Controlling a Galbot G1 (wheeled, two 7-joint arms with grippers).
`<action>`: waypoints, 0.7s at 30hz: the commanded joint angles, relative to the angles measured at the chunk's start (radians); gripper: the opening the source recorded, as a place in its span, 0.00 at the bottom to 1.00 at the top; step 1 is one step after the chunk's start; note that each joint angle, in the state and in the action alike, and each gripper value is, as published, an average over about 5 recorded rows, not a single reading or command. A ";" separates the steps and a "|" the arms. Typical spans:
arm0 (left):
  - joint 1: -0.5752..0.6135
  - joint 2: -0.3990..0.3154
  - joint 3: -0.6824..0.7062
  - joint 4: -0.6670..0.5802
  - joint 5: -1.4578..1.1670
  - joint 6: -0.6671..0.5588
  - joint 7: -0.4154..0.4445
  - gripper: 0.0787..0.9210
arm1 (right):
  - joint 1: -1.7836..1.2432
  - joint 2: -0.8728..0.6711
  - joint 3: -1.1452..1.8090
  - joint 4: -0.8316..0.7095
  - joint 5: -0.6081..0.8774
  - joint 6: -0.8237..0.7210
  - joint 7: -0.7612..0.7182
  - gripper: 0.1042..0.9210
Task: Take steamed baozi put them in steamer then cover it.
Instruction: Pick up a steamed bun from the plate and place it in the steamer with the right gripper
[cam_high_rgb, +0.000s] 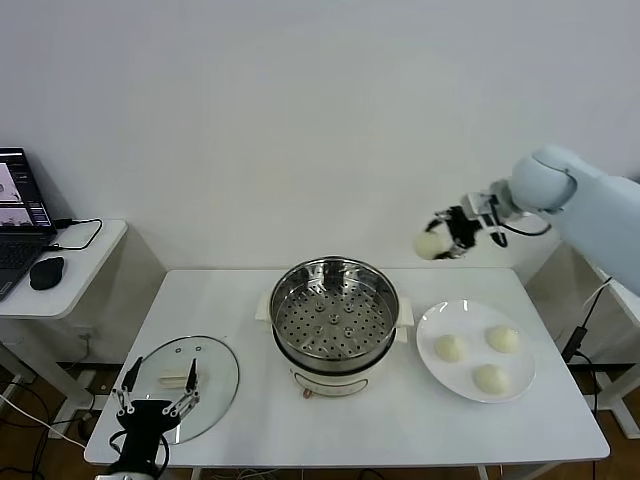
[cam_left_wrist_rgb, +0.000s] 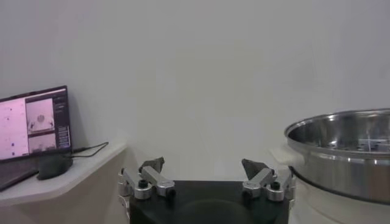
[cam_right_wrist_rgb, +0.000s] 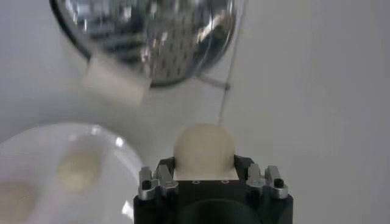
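Observation:
Next, I let go of the baozi with my right gripper on the perforated tray (cam_high_rgb: 334, 289), between its middle and the far side of the steamer.
My right gripper (cam_high_rgb: 440, 243) is shut on a cream-white baozi (cam_high_rgb: 430, 244), held in the air above the table, between the steamer (cam_high_rgb: 334, 310) and the white plate (cam_high_rgb: 428, 362). In the right wrist view the baozi (cam_right_wrist_rgb: 204, 147) sits between the jaws, with the steamer (cam_right_wrist_rgb: 152, 36) beyond. Three baozi (cam_high_rgb: 450, 348) (cam_high_rgb: 503, 339) (cam_high_rgb: 490, 378) lie on the plate. The steamer is open, its perforated tray bare. The glass cover (cam_high_rgb: 215, 385) lies flat on the table's left. My left gripper (cam_high_rgb: 160, 385) is open and empty above the cover.
A side table (cam_high_rgb: 85, 262) at the left carries a laptop (cam_high_rgb: 18, 225), a black mouse (cam_high_rgb: 46, 271) and a cable. The left wrist view shows the steamer's steel wall (cam_left_wrist_rgb: 341, 155) close by and the laptop (cam_left_wrist_rgb: 33, 125) farther off.

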 joint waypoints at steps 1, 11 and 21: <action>0.003 0.000 -0.005 -0.001 -0.001 0.000 0.000 0.88 | 0.130 0.102 -0.138 0.077 0.087 0.042 0.043 0.62; 0.028 -0.018 -0.029 -0.018 0.004 -0.005 -0.003 0.88 | 0.013 0.262 -0.189 -0.024 -0.165 0.215 0.116 0.62; 0.028 -0.025 -0.048 -0.020 0.001 -0.004 -0.002 0.88 | -0.107 0.379 -0.168 -0.191 -0.320 0.381 0.157 0.63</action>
